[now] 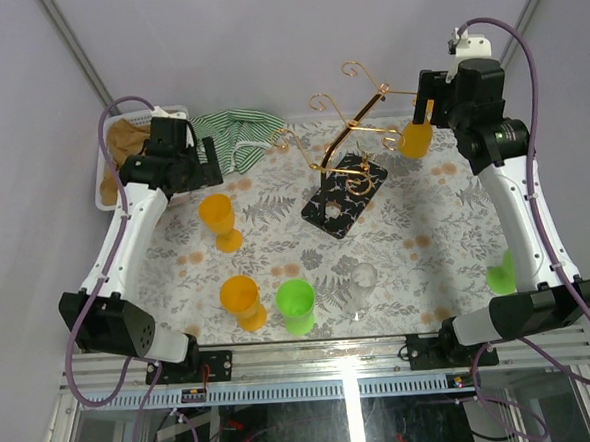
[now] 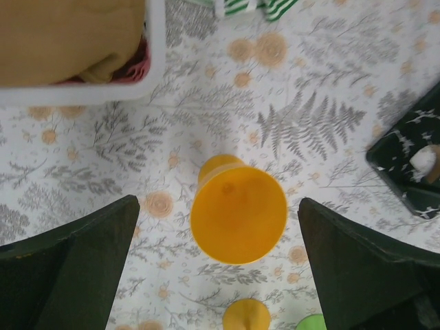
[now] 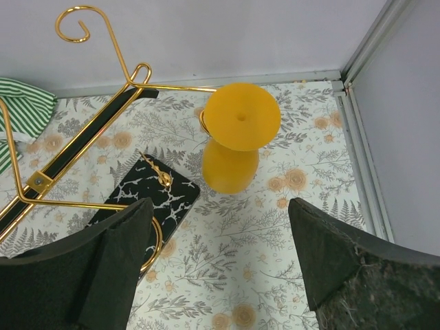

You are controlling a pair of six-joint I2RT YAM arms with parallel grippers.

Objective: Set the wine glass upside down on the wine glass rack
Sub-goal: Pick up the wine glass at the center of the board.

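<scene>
The orange wine glass nearest the white basket is my left gripper's next target. It should go there and close on that glass's rim (image 1: pixel 200 210) (image 2: pixel 192 218), away from the gold rack.
An orange wine glass (image 3: pixel 231 161) hangs upside down, foot up, with its stem in a curled hook of the gold wine glass rack (image 3: pixel 130 75). In the top view that glass (image 1: pixel 415 139) is at the rack's (image 1: pixel 354 127) right arm, above the table. My right gripper (image 3: pixel 218 203) is open just in front of and above it, not touching it. The rack's black patterned base (image 1: pixel 346 195) rests mid-table. My left gripper (image 2: pixel 218 203) is open above another orange wine glass (image 2: pixel 238 214) that stands upright on the table (image 1: pixel 218 218).
A third orange glass (image 1: pixel 242 299), a green one (image 1: pixel 296 304) and a clear one (image 1: pixel 364 282) stand near the front edge. Another green glass (image 1: pixel 501 274) is by the right arm. A white basket (image 1: pixel 108 187) with brown cloth and a green striped cloth (image 1: pixel 235 134) lie back left.
</scene>
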